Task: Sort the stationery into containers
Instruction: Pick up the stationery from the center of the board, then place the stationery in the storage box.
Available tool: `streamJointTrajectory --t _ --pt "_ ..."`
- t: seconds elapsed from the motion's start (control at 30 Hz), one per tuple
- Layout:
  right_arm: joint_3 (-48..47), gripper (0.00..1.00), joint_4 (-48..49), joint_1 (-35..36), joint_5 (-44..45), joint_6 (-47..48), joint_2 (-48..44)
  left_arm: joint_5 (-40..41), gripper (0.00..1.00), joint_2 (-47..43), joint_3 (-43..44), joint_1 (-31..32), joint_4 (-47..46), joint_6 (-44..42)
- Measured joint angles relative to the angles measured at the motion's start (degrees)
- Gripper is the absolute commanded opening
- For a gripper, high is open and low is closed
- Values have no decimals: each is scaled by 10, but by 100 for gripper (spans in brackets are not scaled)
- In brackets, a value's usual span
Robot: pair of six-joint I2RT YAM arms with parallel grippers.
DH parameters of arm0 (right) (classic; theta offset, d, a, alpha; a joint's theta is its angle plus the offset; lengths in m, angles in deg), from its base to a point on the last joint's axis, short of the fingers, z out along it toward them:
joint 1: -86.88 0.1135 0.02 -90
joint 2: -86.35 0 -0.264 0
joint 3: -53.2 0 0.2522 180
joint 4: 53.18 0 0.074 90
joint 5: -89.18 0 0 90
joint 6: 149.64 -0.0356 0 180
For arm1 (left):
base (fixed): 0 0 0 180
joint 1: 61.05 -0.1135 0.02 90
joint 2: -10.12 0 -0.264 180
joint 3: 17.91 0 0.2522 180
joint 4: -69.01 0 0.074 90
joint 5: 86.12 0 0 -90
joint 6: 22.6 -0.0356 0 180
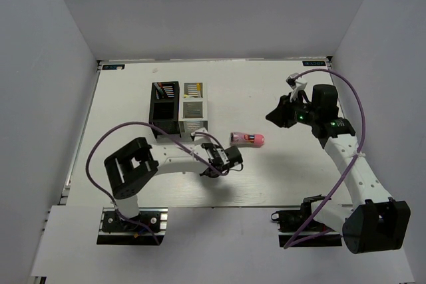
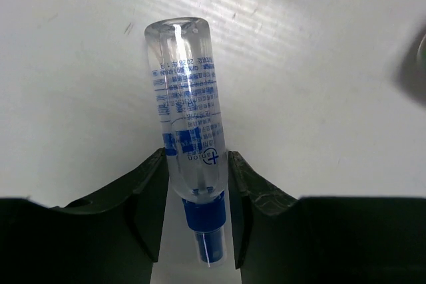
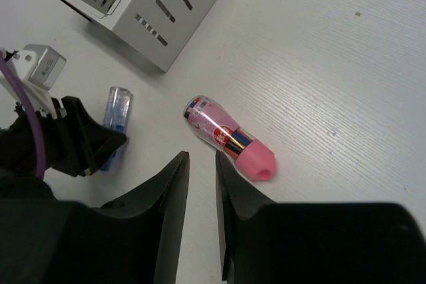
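Observation:
Next, my left gripper releases the blue-clear bottle inside the near cell of the black container (image 1: 166, 110), letting it go in that cell.
A blue-clear bottle (image 2: 190, 111) lies on the white table between my left gripper's fingers, which press on both its sides. My left gripper (image 1: 234, 157) sits just in front of the containers. The blue-clear bottle also shows in the right wrist view (image 3: 118, 114). A stubby pink cylinder (image 1: 247, 139) lies on the table right of it, and my right gripper (image 3: 202, 156) hovers just short of it (image 3: 226, 138), closed to a narrow gap and empty. The black container (image 1: 164, 101) and the white-grey container (image 1: 194, 106) stand side by side at the back left. Thin pens show in their far cells.
The white-grey container's slatted corner (image 3: 153, 4) stands close behind the left gripper (image 3: 86, 144). Grey walls close the table on the left, back and right. Purple cables loop over both arms.

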Motion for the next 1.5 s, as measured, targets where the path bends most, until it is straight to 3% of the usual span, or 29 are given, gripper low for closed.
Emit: streamJointTrajectory --t 0.37,0.57,0.73,0.97,1.2,1.5 --pt "24 29 18 0 -10 -19 -13 -118 6 -149 -21 45 -33 -140" --pt "31 29 21 0 -10 -19 -28 -148 3 -187 94 23 -32 -194" --pt "40 29 23 0 -10 -21 -40 -172 0 -195 162 -47 -29 -209" --pt "58 29 25 0 -7 -20 -62 -254 0 -196 164 -196 -22 -202" --pt "70 29 28 0 -6 -20 -81 -341 0 -208 174 -300 -1 -157" --pt "87 29 38 0 -6 -26 -89 -445 0 -359 31 -428 -54 -36"
